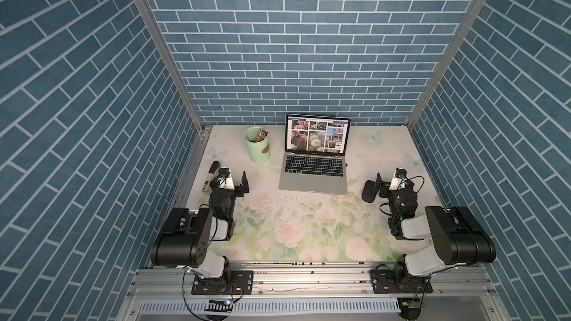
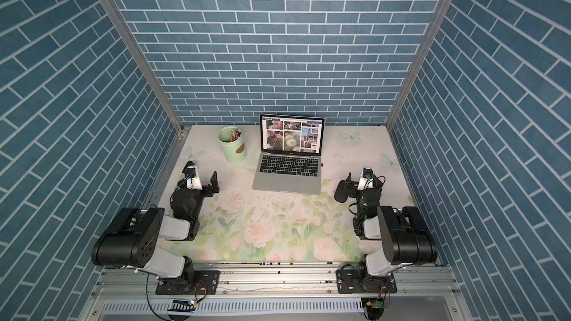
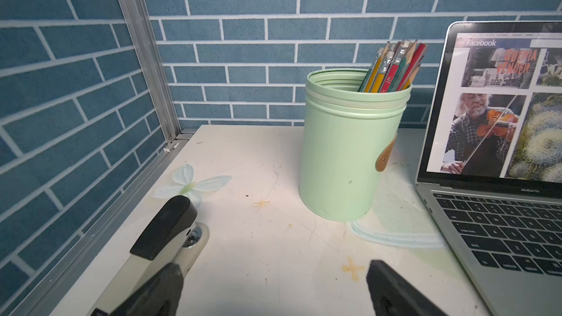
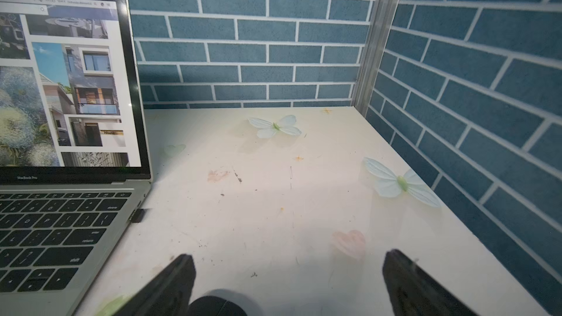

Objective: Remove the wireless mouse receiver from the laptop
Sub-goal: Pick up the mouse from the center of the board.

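I should next lower my right gripper to the long sides (image 1: 369,192) of the flat black mouse beside the laptop and close it.
The silver-grey laptop (image 1: 312,184) (image 2: 289,182) stands open at the back middle of the table, its screen showing a photo collage. The wireless mouse receiver (image 4: 137,215) is a tiny black stub plugged into the laptop's right edge beside the keyboard; in both top views it is a small dark speck (image 1: 346,164) (image 2: 321,164). My right gripper (image 4: 287,261) (image 1: 393,178) is open and empty, low over the table to the right of the laptop (image 4: 60,269), well short of the receiver. My left gripper (image 3: 273,265) (image 1: 229,178) is open and empty, left of the laptop (image 3: 501,272).
A flat black mouse (image 1: 369,191) (image 4: 216,307) lies just under my right gripper. A mint-green tin of pencils (image 1: 258,149) (image 3: 346,153) stands left of the laptop screen. A stapler (image 1: 211,171) (image 3: 170,232) lies by my left gripper. Blue brick walls enclose three sides.
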Robot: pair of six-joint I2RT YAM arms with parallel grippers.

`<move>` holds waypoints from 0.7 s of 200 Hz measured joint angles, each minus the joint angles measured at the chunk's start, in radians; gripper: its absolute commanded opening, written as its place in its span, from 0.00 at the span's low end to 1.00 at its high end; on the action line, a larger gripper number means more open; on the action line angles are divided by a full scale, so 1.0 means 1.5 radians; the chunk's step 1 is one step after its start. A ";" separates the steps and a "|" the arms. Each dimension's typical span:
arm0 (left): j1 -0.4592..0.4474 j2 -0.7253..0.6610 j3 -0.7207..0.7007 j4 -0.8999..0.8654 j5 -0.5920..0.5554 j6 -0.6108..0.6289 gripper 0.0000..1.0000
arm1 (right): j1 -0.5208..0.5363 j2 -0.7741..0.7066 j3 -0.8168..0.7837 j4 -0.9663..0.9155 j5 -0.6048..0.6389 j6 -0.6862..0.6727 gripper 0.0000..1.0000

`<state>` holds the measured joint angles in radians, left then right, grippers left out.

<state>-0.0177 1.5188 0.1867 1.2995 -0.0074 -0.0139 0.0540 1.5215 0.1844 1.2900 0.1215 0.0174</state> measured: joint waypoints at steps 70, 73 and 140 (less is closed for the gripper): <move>0.000 0.000 0.000 0.000 0.000 0.000 1.00 | 0.000 0.000 0.000 0.003 0.000 0.000 1.00; 0.000 0.000 0.000 0.000 0.000 0.000 1.00 | 0.000 0.000 0.000 0.003 0.000 0.000 1.00; 0.000 -0.011 0.013 -0.038 -0.025 -0.003 1.00 | 0.000 -0.001 0.002 -0.002 -0.002 -0.007 0.83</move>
<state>-0.0181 1.5017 0.2066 1.2419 -0.0452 -0.0189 0.0540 1.5208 0.1875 1.2869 0.1192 0.0071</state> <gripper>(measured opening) 0.996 0.906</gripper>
